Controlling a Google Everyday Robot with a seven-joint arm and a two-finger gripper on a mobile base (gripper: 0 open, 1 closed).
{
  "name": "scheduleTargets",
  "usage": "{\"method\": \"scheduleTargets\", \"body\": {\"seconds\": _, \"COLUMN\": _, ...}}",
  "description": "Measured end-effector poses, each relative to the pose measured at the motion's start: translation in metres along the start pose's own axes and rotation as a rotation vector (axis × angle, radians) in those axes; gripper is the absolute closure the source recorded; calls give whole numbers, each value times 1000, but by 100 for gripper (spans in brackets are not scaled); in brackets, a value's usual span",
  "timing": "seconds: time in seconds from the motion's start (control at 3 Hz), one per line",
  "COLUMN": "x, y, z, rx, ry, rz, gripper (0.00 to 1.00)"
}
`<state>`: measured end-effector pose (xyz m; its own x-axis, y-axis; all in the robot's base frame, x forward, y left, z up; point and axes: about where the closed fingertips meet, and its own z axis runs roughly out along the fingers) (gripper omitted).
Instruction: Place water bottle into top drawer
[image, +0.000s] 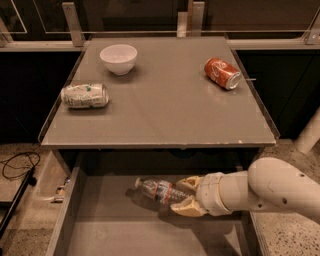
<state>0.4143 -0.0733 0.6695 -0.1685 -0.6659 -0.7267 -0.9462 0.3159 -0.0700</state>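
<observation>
My gripper is to release the water bottle soon. It will set it free on the bottom of the open top drawer (156, 198), near its middle.
The water bottle (159, 190) is a clear ribbed bottle with a white cap pointing left. It lies on its side just above the floor of the open top drawer (115, 235), under the table's front edge. My gripper (182, 196) reaches in from the right and is shut on the bottle's base end, its tan fingers (185, 207) above and below it. The white arm (270, 192) stretches off to the right.
On the grey table (165, 117) a white bowl (118, 58) stands at the back left, a silver-green can (84, 95) lies at the left, and a red soda can (222, 73) lies at the back right. A cable (17, 167) lies on the floor at left.
</observation>
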Motion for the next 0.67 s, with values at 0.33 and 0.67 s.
{"method": "scheduleTargets", "body": {"seconds": 0.33, "x": 3, "y": -6, "z": 21, "rx": 6, "ry": 1, "rz": -7, "gripper": 100}}
{"method": "scheduleTargets", "body": {"seconds": 0.67, "x": 15, "y": -7, "z": 48, "rx": -2, "ry": 16, "rz": -5, "gripper": 100}}
